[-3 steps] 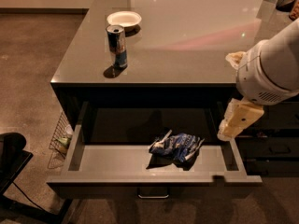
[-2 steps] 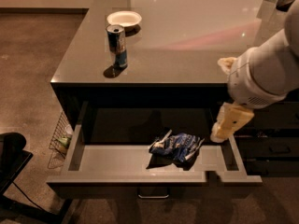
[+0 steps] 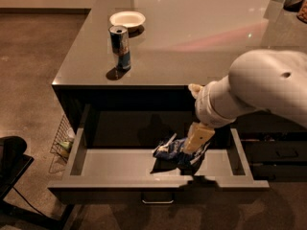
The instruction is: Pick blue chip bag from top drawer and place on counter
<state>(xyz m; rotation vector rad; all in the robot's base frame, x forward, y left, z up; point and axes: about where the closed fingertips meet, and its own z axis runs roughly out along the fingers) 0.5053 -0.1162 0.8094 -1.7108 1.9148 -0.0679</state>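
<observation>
Next, I grip the end of the blue chip bag (image 3: 170, 147) nearest the drawer's middle, away from the bag's side now covered.
The top drawer (image 3: 115, 164) stands pulled open below the counter (image 3: 192, 37); its floor is light grey and its dark front carries a small metal handle (image 3: 158, 200). The blue chip bag (image 3: 170, 150), crumpled dark-blue foil with white markings, lies on the drawer floor right of the middle. My gripper (image 3: 197, 139) reaches down from the right into the drawer and sits right on the bag's right side, covering part of it. My white arm (image 3: 259, 90) fills the right of the view.
A blue-and-silver drink can (image 3: 120, 47) and a white bowl (image 3: 127, 19) stand on the counter's left part. A wire basket (image 3: 61, 143) hangs left of the drawer. Narrower dark drawers (image 3: 280, 152) lie to the right. A dark chair base (image 3: 12, 162) sits at bottom left.
My arm has swung left and down; the gripper went from the drawer's right edge to the chip bag. The bag, can and bowl have not moved.
</observation>
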